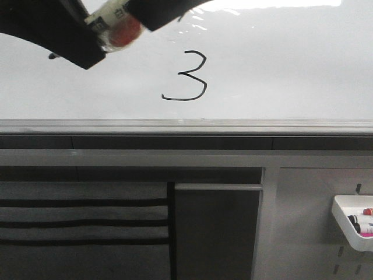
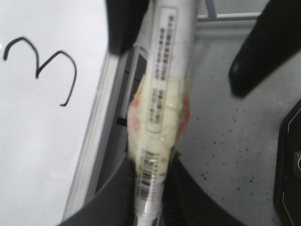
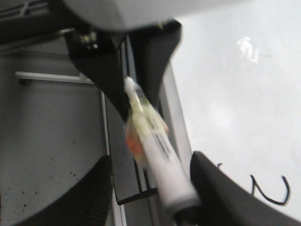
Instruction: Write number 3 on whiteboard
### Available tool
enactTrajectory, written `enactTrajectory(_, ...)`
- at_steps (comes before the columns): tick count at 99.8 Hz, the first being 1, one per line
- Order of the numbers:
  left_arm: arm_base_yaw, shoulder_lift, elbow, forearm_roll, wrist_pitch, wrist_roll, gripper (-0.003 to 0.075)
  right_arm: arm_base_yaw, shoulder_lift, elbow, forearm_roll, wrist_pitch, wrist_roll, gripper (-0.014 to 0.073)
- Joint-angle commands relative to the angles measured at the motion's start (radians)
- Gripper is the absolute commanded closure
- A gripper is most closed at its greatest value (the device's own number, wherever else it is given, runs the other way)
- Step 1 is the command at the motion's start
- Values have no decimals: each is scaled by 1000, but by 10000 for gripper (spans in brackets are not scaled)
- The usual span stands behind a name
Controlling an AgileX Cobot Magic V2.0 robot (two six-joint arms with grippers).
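Observation:
The marker, now held beside the digit, will leave my left gripper on the whiteboard, at a spot that is well off the open side (image 1: 40, 48) of the number 3, when I let it go.
The number 3 (image 1: 191, 74) is drawn in thin black line on the whiteboard (image 1: 291, 70). It also shows in the left wrist view (image 2: 40, 70), and partly in the right wrist view (image 3: 270, 195). My left gripper (image 1: 87, 41) (image 2: 151, 188) hangs at the upper left of the digit. It is shut on a white marker (image 1: 111, 20) (image 2: 164, 94) wrapped in yellowish tape. My right gripper (image 1: 154, 14) (image 3: 150, 162) is open, with its fingers wide apart on either side of the marker's far end (image 3: 164, 169). The marker tip is hidden.
The grey edge rail (image 1: 186, 125) runs below the whiteboard. Under it is a grey pegboard panel (image 1: 303, 233) with a white tray (image 1: 340, 217) of markers at the lower right. A dark panel (image 1: 215, 233) and a slatted grey section (image 1: 81, 227) fill the lower left.

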Motion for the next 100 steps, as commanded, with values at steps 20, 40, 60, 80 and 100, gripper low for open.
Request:
enactTrajectory(20, 290, 9, 69, -198, -346, -253, 738, -182, -150, -25, 10, -19, 190, 263)
enactTrajectory(40, 392, 124, 90, -414, -485, -253, 738, -197, -153, -25, 10, 65, 190, 263)
enactTrajectory(60, 390, 213, 90, -487, -578, -253, 738, -197, -153, -25, 10, 93, 190, 263)
enactTrajectory(80, 390, 220, 90, -493, -586, -253, 733, -197, -153, -25, 10, 108, 190, 263)
enactTrajectory(100, 390, 222, 90, -493, -586, -253, 542, -197, -153, -25, 10, 109, 190, 263)
